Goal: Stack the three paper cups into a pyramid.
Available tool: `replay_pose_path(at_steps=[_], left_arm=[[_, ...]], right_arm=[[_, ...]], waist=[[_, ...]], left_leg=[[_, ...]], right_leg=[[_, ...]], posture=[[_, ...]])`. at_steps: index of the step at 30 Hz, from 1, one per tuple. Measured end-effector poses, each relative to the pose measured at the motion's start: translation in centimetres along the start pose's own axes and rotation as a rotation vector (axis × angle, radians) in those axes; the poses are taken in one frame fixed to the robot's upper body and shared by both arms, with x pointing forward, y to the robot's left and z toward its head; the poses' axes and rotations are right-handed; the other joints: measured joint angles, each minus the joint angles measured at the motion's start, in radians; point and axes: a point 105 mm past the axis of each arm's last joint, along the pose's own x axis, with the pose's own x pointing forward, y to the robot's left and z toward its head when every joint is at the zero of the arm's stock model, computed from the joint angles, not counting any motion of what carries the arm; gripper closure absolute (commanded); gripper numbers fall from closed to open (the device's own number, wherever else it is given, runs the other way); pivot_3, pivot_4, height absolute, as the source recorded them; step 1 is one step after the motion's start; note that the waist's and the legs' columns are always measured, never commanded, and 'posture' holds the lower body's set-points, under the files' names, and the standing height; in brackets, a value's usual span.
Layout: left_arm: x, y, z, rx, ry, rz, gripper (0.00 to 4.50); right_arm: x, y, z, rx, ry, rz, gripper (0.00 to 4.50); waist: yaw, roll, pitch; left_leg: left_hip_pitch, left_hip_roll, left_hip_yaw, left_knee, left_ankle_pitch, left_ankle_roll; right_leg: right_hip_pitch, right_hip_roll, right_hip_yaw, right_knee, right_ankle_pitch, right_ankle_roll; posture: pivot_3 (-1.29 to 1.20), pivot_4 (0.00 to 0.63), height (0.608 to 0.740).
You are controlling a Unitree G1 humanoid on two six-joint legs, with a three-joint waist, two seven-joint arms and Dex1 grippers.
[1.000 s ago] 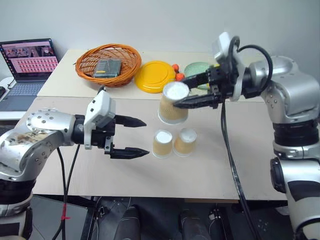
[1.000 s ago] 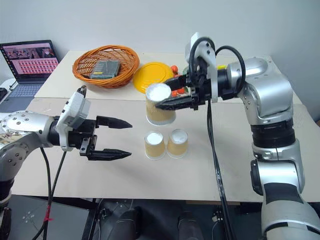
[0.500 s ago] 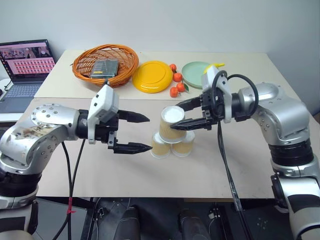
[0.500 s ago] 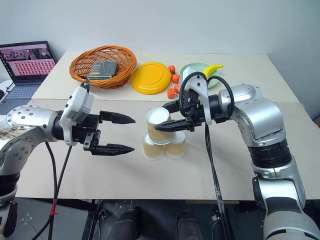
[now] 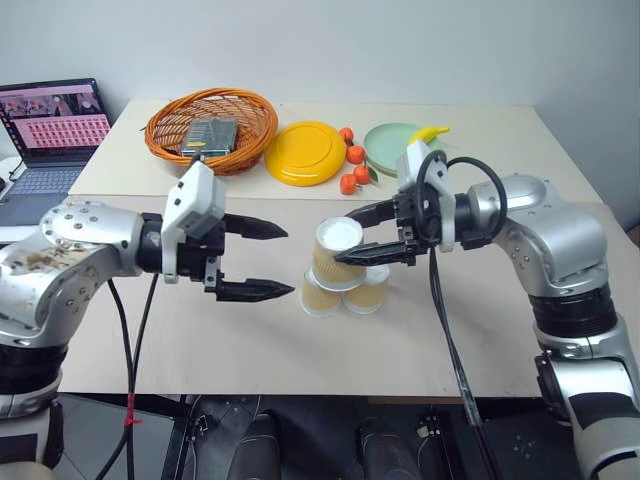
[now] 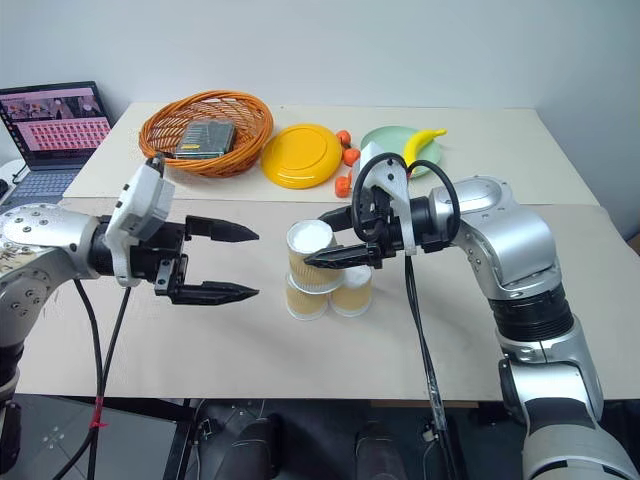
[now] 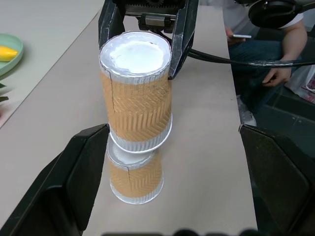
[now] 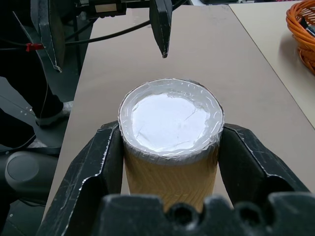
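Note:
Next, my right gripper lets go of the top cup over the gap (image 5: 349, 277) between the two lower cups, resting on their bases.
Two of the paper cups (image 5: 320, 298) (image 5: 368, 291) stand upside down, side by side, in the middle of the tan table (image 5: 250, 350). The third cup (image 5: 337, 250), also upside down, sits over the gap between them, its white rim meeting their bases. My right gripper (image 5: 342, 240) is shut on this top cup, one finger (image 8: 98, 162) on each side of it. My left gripper (image 5: 288, 261) hangs open to the left of the stack, apart from it, with nothing between its fingers. In the left wrist view the top cup (image 7: 138, 93) stands on a lower cup (image 7: 135, 179).
At the back of the table stand an orange wicker basket (image 5: 213, 125) holding a dark box, a yellow plate (image 5: 308, 152), small oranges (image 5: 352, 170) and a green plate (image 5: 390, 136) with a banana (image 5: 428, 133). A laptop (image 5: 55, 125) is at far left. A seated person (image 7: 275, 44) holds a phone.
My right gripper has come down with the cup, from well above the table onto the two standing cups. The left gripper stays open in about the same place.

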Motion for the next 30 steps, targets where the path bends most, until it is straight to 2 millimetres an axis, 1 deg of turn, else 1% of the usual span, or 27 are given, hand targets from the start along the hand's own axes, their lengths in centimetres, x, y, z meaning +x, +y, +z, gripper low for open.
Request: replay_pose_path(at_steps=[4,11,20,26,30], left_arm=[[-0.1,-0.2,0.2,0.005,0.001,0.005,0.00],[-0.4,-0.1,0.1,-0.009,0.011,0.024,0.00],[-0.5,-0.1,0.2,-0.003,0.009,0.030,0.00],[-0.4,-0.1,0.2,-0.004,0.002,0.032,0.00],[-0.3,-0.1,0.2,-0.007,-0.003,0.035,0.00]], right_arm=[[0.4,0.0,-0.4,-0.037,0.008,0.013,1.98],[0.2,-0.5,-0.9,-0.063,0.009,0.013,1.98],[-0.6,-1.4,-1.4,-0.046,0.013,0.005,1.98],[-1.1,-1.3,-1.5,-0.037,0.019,0.010,1.98],[-1.4,-1.6,-1.7,-0.014,0.021,-0.003,1.98]], waist=[[0.000,0.000,0.000],[0.000,0.000,0.000],[0.002,0.000,0.000],[0.000,0.000,0.000],[0.001,0.000,0.000]], left_leg=[[0.000,0.000,0.000,0.000,0.000,0.000],[0.000,0.000,0.000,0.000,0.000,0.000],[0.000,0.000,0.000,0.000,0.000,0.000],[0.000,0.000,0.000,0.000,0.000,0.000],[0.000,0.000,0.000,0.000,0.000,0.000]], right_leg=[[0.000,0.000,0.000,0.000,0.000,0.000],[0.000,0.000,0.000,0.000,0.000,0.000],[0.000,0.000,0.000,0.000,0.000,0.000],[0.000,0.000,0.000,0.000,0.000,0.000],[0.000,0.000,0.000,0.000,0.000,0.000]], posture=[[0.00,0.150,0.732],[0.00,0.150,0.732],[0.00,0.150,0.732],[0.00,0.150,0.732],[0.00,0.150,0.732]])
